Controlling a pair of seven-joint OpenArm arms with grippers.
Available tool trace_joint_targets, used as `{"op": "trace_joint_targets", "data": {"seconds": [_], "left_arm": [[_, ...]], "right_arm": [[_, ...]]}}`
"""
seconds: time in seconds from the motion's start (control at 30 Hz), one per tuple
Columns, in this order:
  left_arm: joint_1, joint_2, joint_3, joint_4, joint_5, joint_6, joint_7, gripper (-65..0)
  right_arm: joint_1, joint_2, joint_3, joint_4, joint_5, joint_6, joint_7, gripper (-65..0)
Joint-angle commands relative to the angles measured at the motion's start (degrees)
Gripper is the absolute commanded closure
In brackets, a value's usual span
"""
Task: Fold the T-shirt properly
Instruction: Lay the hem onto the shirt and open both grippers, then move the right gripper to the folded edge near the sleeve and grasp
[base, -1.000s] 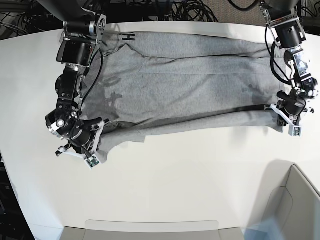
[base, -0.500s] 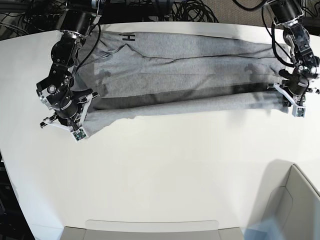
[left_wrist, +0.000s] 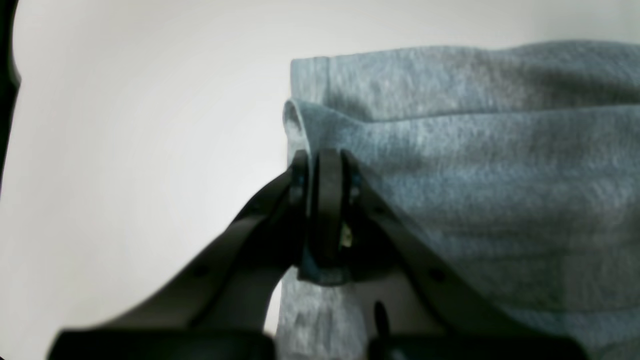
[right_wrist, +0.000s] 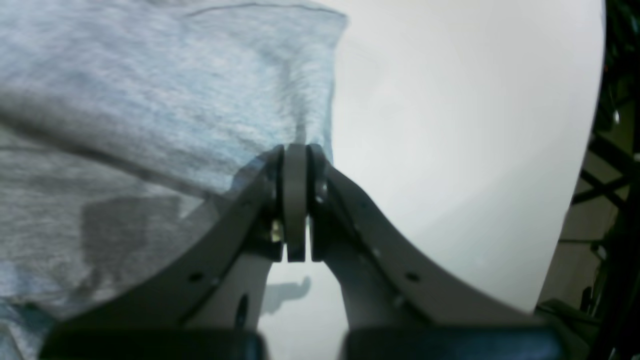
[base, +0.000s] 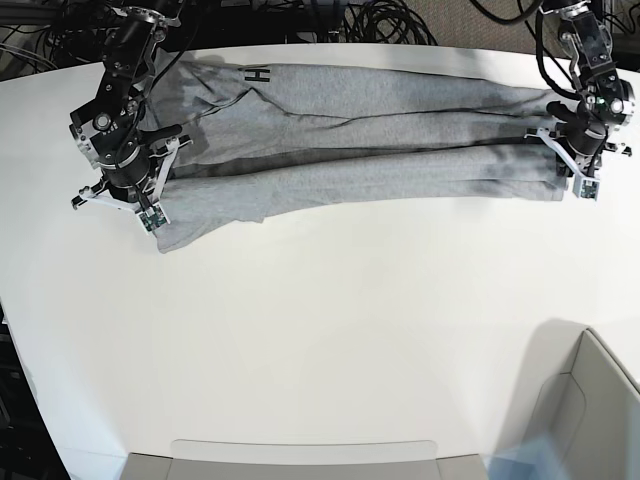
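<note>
The robot's right gripper needs to release the hem (base: 182, 196) (right_wrist: 243, 171) on the T-shirt, just inward from its jutting far corner.
The light grey T-shirt (base: 380, 130) lies stretched sideways along the far part of the white table (base: 320, 330), with its near edge folded up over itself. Black lettering (base: 258, 74) shows near its far left. My left gripper (base: 580, 175) at the shirt's right end is shut on a folded edge of the T-shirt (left_wrist: 475, 175); its jaws (left_wrist: 322, 160) pinch the cloth. My right gripper (base: 148, 212) at the shirt's left end is shut on the edge of the T-shirt (right_wrist: 150, 100), with the jaws (right_wrist: 296, 150) closed on it.
A grey bin (base: 590, 400) stands at the near right corner and a flat grey tray (base: 300, 460) at the near edge. Black cables (base: 380, 20) lie behind the table's far edge.
Both grippers have moved toward the far edge, carrying the shirt's near edge with them. The shirt now forms a narrower band across the back of the table.
</note>
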Motion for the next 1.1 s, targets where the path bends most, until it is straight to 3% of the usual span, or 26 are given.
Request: {"op": "trace_joint_targets", "data": {"seconds": [0.0, 0.13, 0.37, 0.63, 0.83, 0.93, 1.07], "left_arm": [[0.13, -1.21, -0.56, 1.71, 0.31, 0.47, -1.12, 0.0], [2.33, -1.21, -0.65, 5.05, 0.31, 0.47, -1.03, 0.0], [4.44, -0.07, -5.04, 6.46, 0.31, 0.47, -1.03, 0.0], [4.53, 0.11, -5.66, 6.37, 0.48, -4.46, 0.64, 0.0], [4.18, 0.11, -5.75, 6.37, 0.48, -4.37, 2.22, 0.0], [4.09, 0.11, -5.66, 6.37, 0.48, -4.37, 2.4, 0.0], [4.0, 0.11, -5.39, 6.37, 0.48, -4.37, 2.4, 0.0]], "right_arm": [[0.62, 0.2, 1.4, 1.31, -0.2, 0.91, 0.49, 0.0], [0.8, -2.34, 6.94, 1.4, -0.46, 0.91, 0.49, 0.0], [-2.19, -2.52, 11.51, 2.63, -0.55, 0.91, 0.57, 0.0], [-7.11, -4.1, 11.6, 5.97, -0.46, 0.91, 0.75, 0.0], [-7.02, -5.07, 10.9, 5.88, -0.46, 0.91, 0.84, 0.0], [-6.41, -5.25, 7.03, 5.88, -0.55, 0.91, 0.84, 0.0], [-6.14, -5.42, 1.49, 5.88, -0.55, 0.91, 0.84, -19.3]]}}
